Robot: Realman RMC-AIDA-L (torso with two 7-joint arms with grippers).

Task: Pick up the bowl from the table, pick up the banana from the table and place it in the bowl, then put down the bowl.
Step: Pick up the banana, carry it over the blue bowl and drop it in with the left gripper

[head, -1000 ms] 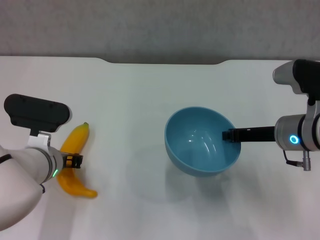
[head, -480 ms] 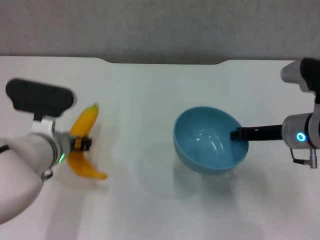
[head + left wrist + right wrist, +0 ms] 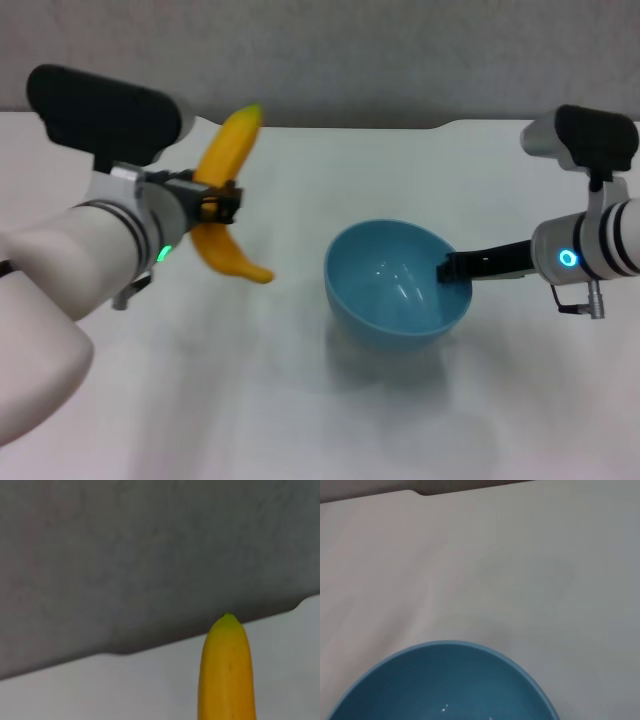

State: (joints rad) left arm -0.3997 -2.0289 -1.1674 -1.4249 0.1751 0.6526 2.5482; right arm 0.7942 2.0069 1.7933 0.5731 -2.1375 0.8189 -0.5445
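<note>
My left gripper has the yellow banana, now up well above the white table. It will let go of it inside the light blue bowl (image 3: 369, 240), leaning against the bowl's far rim.
The yellow banana (image 3: 224, 190) is up in the air at the left, well above the white table (image 3: 300, 400), with my left gripper (image 3: 212, 205) shut on its middle. Its greenish tip (image 3: 227, 617) points toward the far wall in the left wrist view. The light blue bowl (image 3: 395, 285) hangs tilted above the table right of centre; its shadow lies below it. My right gripper (image 3: 452, 267) is shut on the bowl's right rim. The right wrist view shows the bowl's rim (image 3: 445, 647) and its empty inside. The banana is left of the bowl, apart from it.
A grey wall (image 3: 330, 60) runs behind the table's far edge, which has a shallow notch (image 3: 330, 124) in the middle. Nothing else lies on the tabletop.
My left gripper has lifted the banana off the table and carried it up and to the right, toward the bowl. The held bowl has shifted slightly left.
</note>
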